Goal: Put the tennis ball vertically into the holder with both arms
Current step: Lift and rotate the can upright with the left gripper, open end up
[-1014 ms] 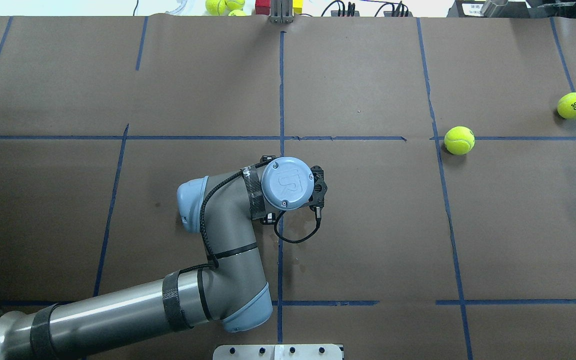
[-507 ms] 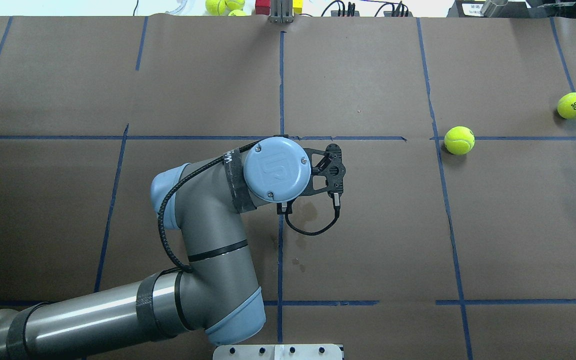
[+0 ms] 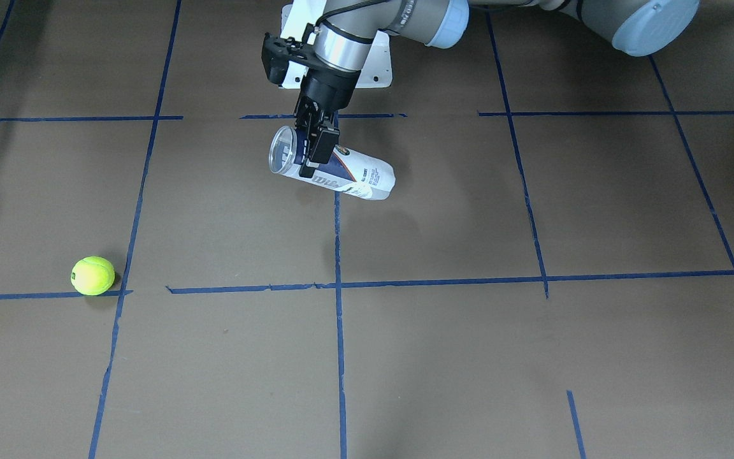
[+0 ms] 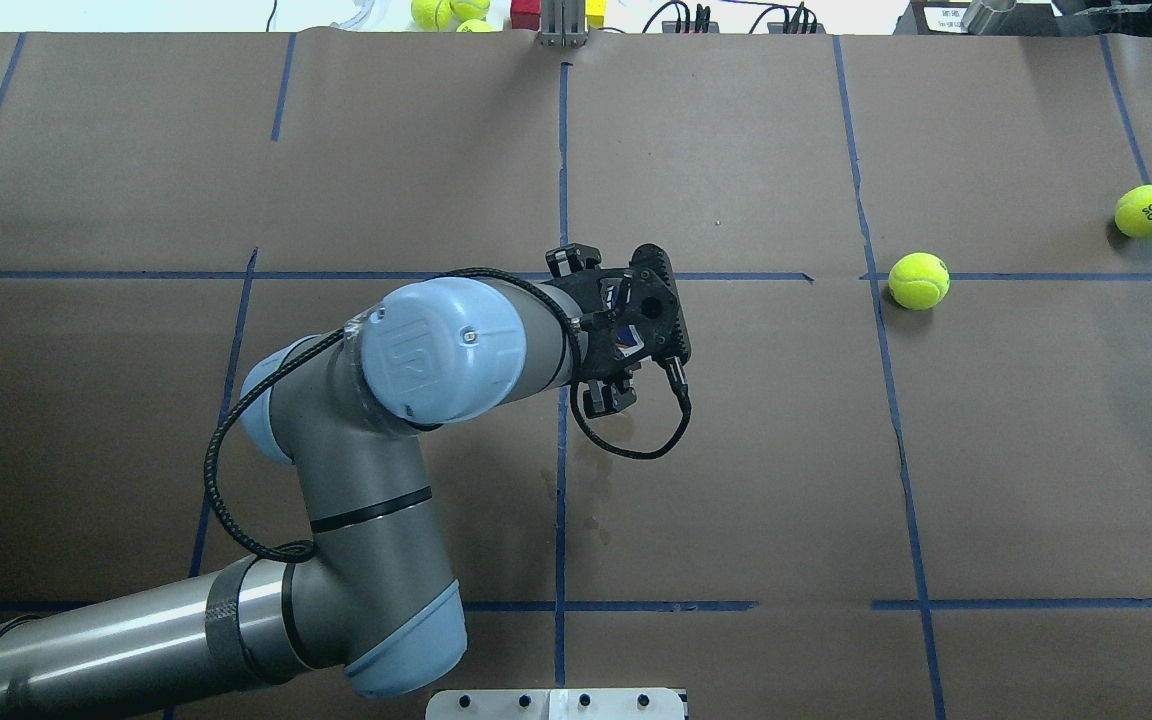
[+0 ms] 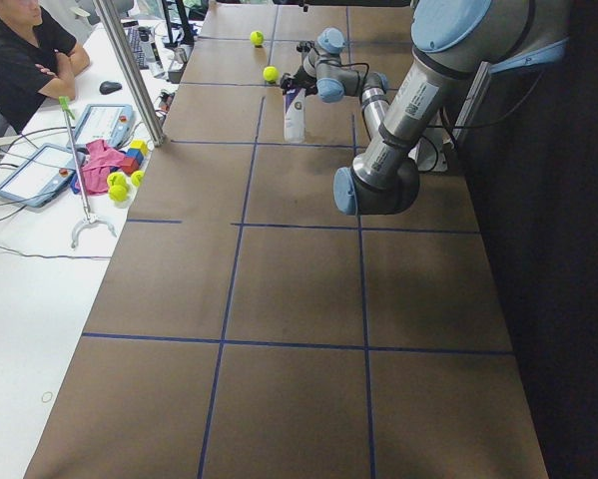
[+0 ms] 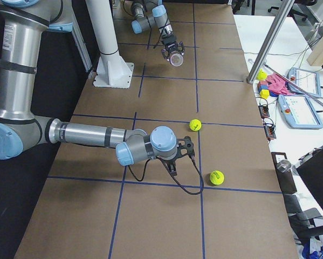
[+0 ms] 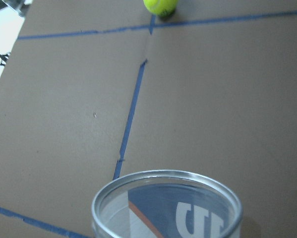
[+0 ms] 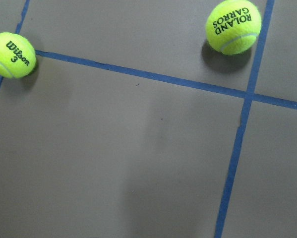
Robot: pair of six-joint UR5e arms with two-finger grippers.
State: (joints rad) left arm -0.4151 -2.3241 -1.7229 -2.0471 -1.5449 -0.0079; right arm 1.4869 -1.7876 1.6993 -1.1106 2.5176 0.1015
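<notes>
Next, I will turn the holder upright, open end up, and keep holding it with my left gripper.
The holder (image 3: 348, 173), a clear can with a navy and white label, hangs tilted almost on its side. Its open mouth (image 7: 166, 203) faces the robot's right. My left gripper (image 3: 313, 148) is shut on the holder just behind the rim. From overhead the left wrist (image 4: 626, 325) covers the can. One tennis ball (image 4: 918, 280) marked Wilson 3 (image 8: 12, 54) lies on a tape line. Another tennis ball (image 4: 1148, 210) marked Roland Garros (image 8: 234, 26) lies further right. My right gripper (image 6: 172, 168) hovers near both, and I cannot tell if it is open or shut.
Brown paper with blue tape lines covers the table (image 4: 736, 480). A white pedestal base (image 6: 115, 73) stands on the robot's side. Spare balls and coloured blocks (image 4: 451, 12) sit past the far edge. A person (image 5: 24, 60) sits at the side desk beyond a metal pole (image 5: 129, 70).
My left arm has swung away from the robot's base and its wrist has turned from pointing down to tilted sideways. Both tennis balls have stayed put.
</notes>
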